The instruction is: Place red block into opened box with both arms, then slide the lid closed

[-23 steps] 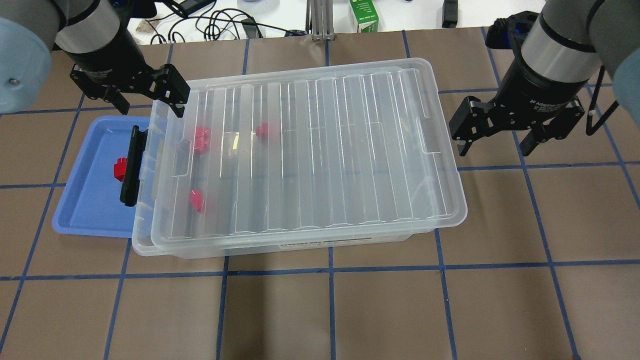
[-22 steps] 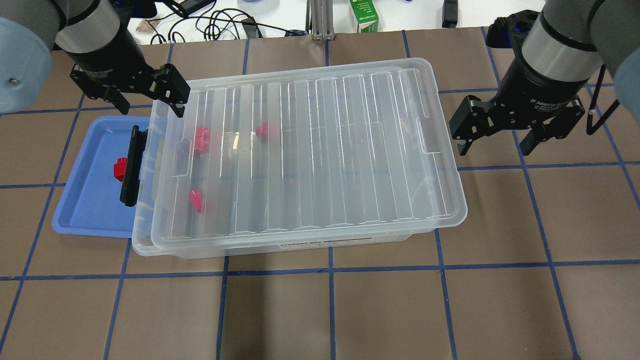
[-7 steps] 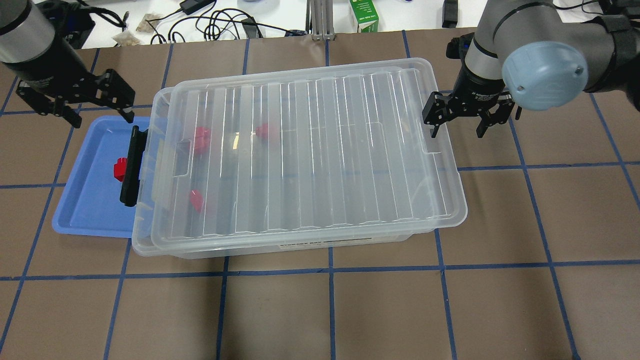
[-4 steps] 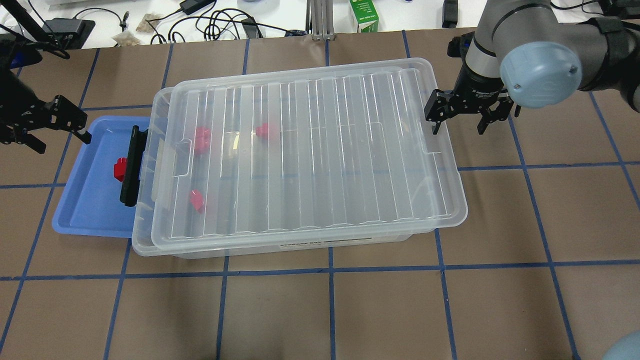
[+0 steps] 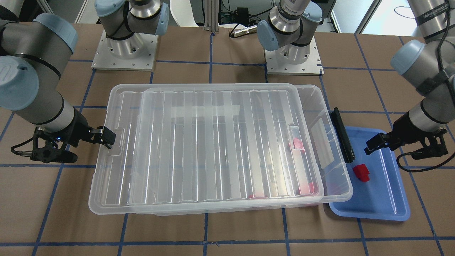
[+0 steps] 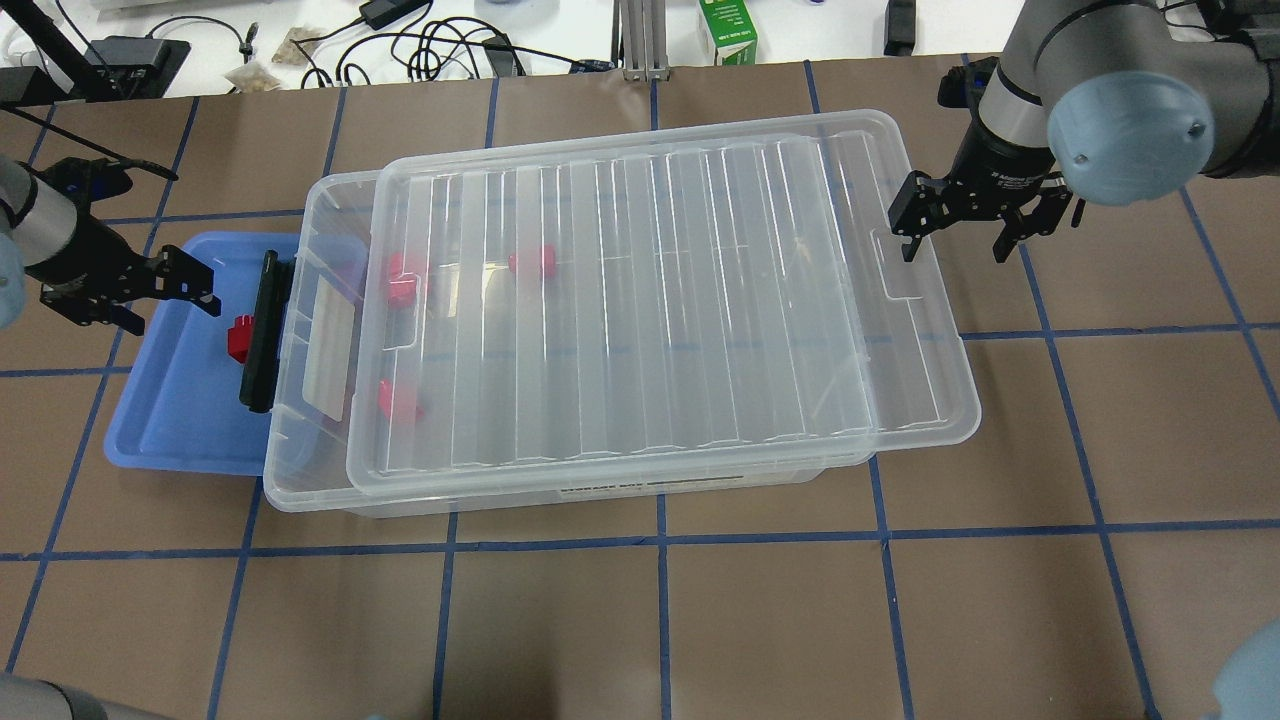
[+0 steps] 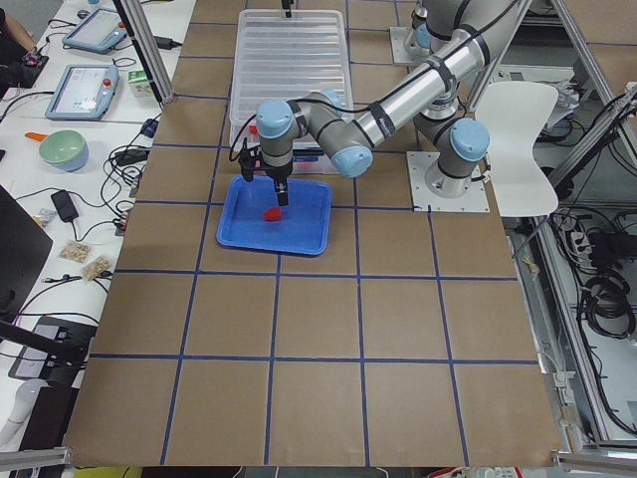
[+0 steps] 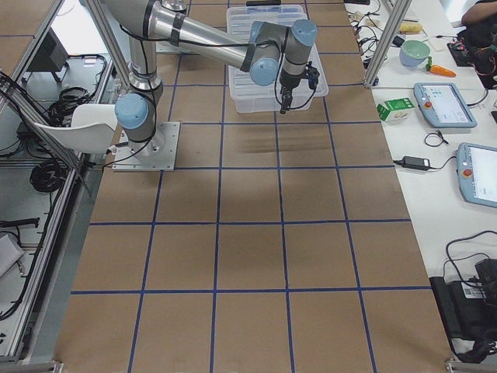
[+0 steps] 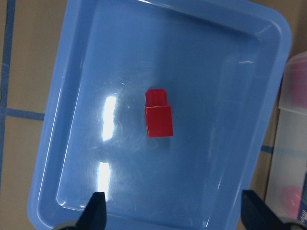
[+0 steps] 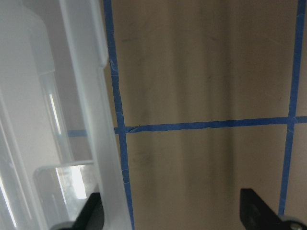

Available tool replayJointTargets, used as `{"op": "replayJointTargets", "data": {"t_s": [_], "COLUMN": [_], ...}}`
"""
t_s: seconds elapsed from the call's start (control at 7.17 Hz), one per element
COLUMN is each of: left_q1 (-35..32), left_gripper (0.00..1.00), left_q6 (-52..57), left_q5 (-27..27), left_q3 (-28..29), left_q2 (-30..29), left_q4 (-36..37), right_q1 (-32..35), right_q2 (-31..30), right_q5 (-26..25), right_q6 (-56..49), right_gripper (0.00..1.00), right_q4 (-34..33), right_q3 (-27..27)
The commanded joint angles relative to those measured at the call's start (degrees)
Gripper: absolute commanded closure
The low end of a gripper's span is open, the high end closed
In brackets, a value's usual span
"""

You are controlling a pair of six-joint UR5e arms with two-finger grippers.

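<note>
My left gripper needs to grip the red block in the blue tray next at its wide square body [image 5: 360,170] [image 9: 159,121], leaving its narrower knob free.
One red block [image 6: 240,338] [image 9: 159,115] lies in the blue tray [image 6: 170,420]. My left gripper [image 6: 130,295] [image 9: 175,213] hovers open over the tray's far left part, with the block ahead of its fingertips. The box [image 6: 320,230] stands beside the tray, and three more red blocks [image 6: 403,278] show inside it. The ribbed lid [image 6: 650,300] rests on the box, shifted right, so a strip at the box's left end is uncovered. My right gripper [image 6: 975,225] [image 10: 175,213] is open at the lid's right short edge, one finger against that edge.
A black latch bar [image 6: 262,335] sits on the box's left end, over the tray's edge. Cables and a green carton [image 6: 727,30] lie beyond the table's far edge. Brown table surface extends in front of the box.
The lid has slid right along the box, widening the gap at the left end. The right gripper moved right with it. The left gripper moved in over the blue tray.
</note>
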Motion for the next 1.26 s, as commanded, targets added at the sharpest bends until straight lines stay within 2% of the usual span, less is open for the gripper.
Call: {"op": "replayJointTargets", "data": {"t_s": [0.0, 0.28, 0.56, 0.98, 1.12], "left_q1": [-0.21, -0.65, -0.73, -0.65, -0.65], "left_gripper": [0.00, 0.00, 0.00, 0.00, 0.00], "left_q6": [-1.01, -7.41, -7.34, -7.68, -8.30], "left_q5": [0.12, 0.12, -0.23, 0.29, 0.29], "left_q3": [-1.78, -3.79, -3.89, -3.37, -3.54], "left_q2": [-2.02, -2.81, -3.34, -6.41, -7.38], "left_q4": [2.45, 2.53, 2.62, 7.63, 11.46], "right_q1": [-3.27, -4.15, -6.61, -8.72, -9.34], "right_q2": [-0.03, -0.12, -0.03, -0.03, -0.12], "right_q5": [0.02, -0.94, -1.04, -2.26, -2.27], "right_q6": [-2.52, -2.79, -5.24, -6.83, -6.92], "right_gripper": [0.00, 0.00, 0.00, 0.00, 0.00], "right_q4": [0.03, 0.03, -0.06, 0.03, 0.12], "right_q3": [-0.03, -0.03, -0.03, -0.12, -0.12]}}
